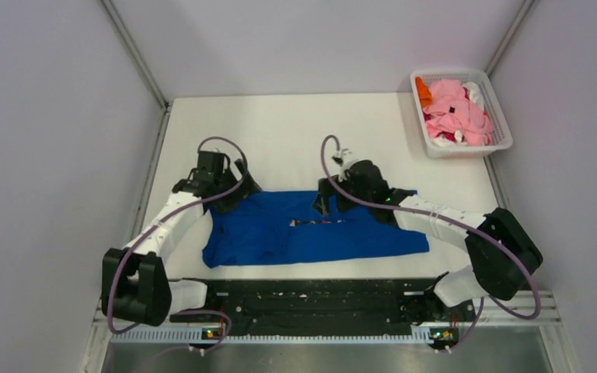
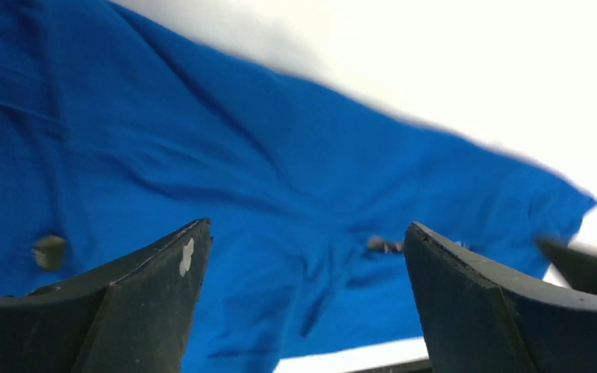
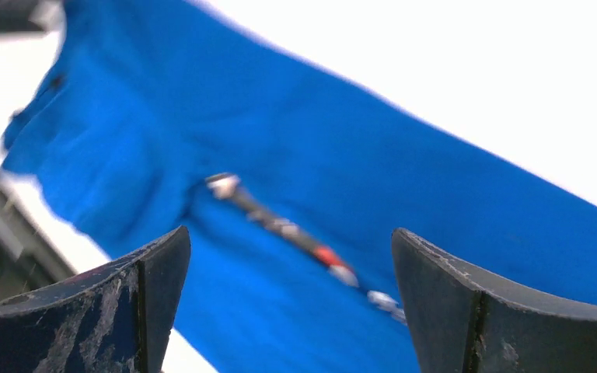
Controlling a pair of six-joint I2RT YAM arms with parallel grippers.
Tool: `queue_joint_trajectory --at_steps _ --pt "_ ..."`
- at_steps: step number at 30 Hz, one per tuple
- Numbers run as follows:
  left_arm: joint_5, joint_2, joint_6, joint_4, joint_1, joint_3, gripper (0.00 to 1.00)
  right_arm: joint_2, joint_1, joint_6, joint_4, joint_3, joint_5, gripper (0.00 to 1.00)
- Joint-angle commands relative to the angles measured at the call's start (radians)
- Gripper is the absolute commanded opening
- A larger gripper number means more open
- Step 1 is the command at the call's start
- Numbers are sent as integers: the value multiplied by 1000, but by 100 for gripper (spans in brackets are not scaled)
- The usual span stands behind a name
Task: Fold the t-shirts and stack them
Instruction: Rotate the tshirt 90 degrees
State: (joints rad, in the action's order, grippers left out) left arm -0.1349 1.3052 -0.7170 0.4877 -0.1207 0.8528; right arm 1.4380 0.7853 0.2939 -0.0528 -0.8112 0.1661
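Next, my left gripper grips the royal blue t-shirt at the near hem corner [image 1: 425, 250], at the end farthest from the t-shirt's collar.
A royal blue t-shirt [image 1: 311, 229] lies folded into a long band across the table in front of both arms, a thin strip of its print [image 1: 319, 222] showing along the fold. My left gripper [image 1: 229, 185] hovers over the band's far left corner, open, with only blue cloth [image 2: 280, 194] below its fingers. Over the far edge near the middle, my right gripper [image 1: 328, 194] is open too, above the shirt [image 3: 357, 186] and the print strip [image 3: 303, 233]. Pink, orange, white and red t-shirts [image 1: 455, 113] sit heaped in the basket.
The white lattice basket [image 1: 505, 134] stands at the table's far right corner. Grey walls close in on left and right. A black rail [image 1: 311, 299] with the arm bases runs along the near edge. Bare white table [image 1: 280, 128] lies beyond the blue shirt.
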Motion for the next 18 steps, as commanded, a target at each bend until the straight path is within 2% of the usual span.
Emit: queue_joint_trajectory --at_steps 1,3,5,8,14,18 --pt "9 -73 -46 1 -155 -73 99 -26 -179 247 0 81 -114 99" --pt "-20 -68 -70 -20 -196 -114 99 -41 -241 253 26 114 -149 99" --pt "-43 -48 -84 -76 -197 -174 99 -53 -282 251 113 112 -267 99" --pt "13 8 -98 -72 -193 -184 99 -69 -324 251 228 111 -374 99" --pt "34 190 -105 -90 -154 -109 99 -70 -408 282 319 153 -432 99" --pt "30 279 -89 -113 -95 -62 98 -70 -458 312 311 194 -451 99"
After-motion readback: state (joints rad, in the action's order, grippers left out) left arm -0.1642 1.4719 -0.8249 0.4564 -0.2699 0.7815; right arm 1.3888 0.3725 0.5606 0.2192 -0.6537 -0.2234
